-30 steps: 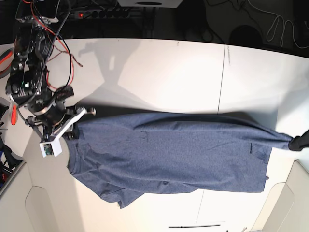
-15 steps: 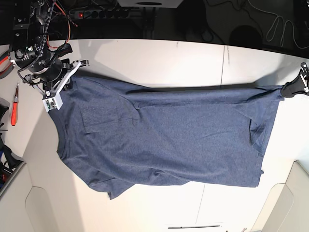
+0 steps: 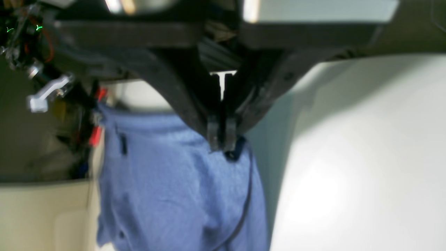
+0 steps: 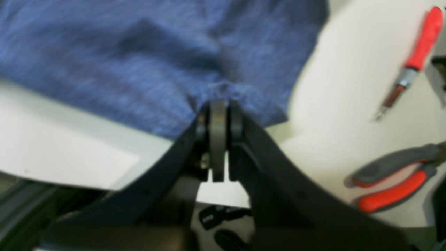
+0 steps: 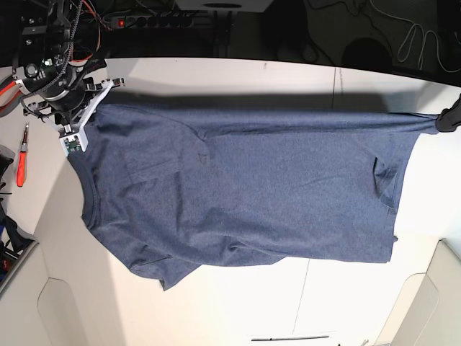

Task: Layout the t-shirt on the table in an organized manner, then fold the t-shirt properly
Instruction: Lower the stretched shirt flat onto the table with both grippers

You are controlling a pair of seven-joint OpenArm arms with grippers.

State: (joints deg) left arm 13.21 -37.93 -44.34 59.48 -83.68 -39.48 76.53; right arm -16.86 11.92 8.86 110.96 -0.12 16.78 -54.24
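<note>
The robot's left gripper should release the near hem corner at the t-shirt's hem edge [image 5: 418,152], next to the small turned-back fold.
The dark blue t-shirt [image 5: 238,187] is stretched left to right across the off-white table [image 5: 216,79], plain side up; no lettering shows. My right gripper [image 5: 88,101] is at the far left, shut on the shirt's far shoulder-end corner; in the right wrist view [image 4: 218,111] the fingers pinch the cloth edge [image 4: 139,69]. My left gripper [image 5: 448,117] is at the right edge, shut on the far hem corner; in the left wrist view [image 3: 221,141] the cloth [image 3: 174,188] hangs from the shut fingers. The shirt's far edge runs taut between the two grippers.
A red-handled screwdriver [image 5: 21,160] and red-and-grey pliers [image 4: 393,181] lie at the table's left end near my right arm. A power strip [image 5: 162,19] and cables [image 5: 425,36] lie beyond the far edge. A dark seam [image 5: 333,101] crosses the table. Beige panels [image 5: 425,303] flank the near corners.
Both grippers have moved toward the table's far edge, drawing the shirt's far edge with them. The shirt now spreads wider and flatter from front to back.
</note>
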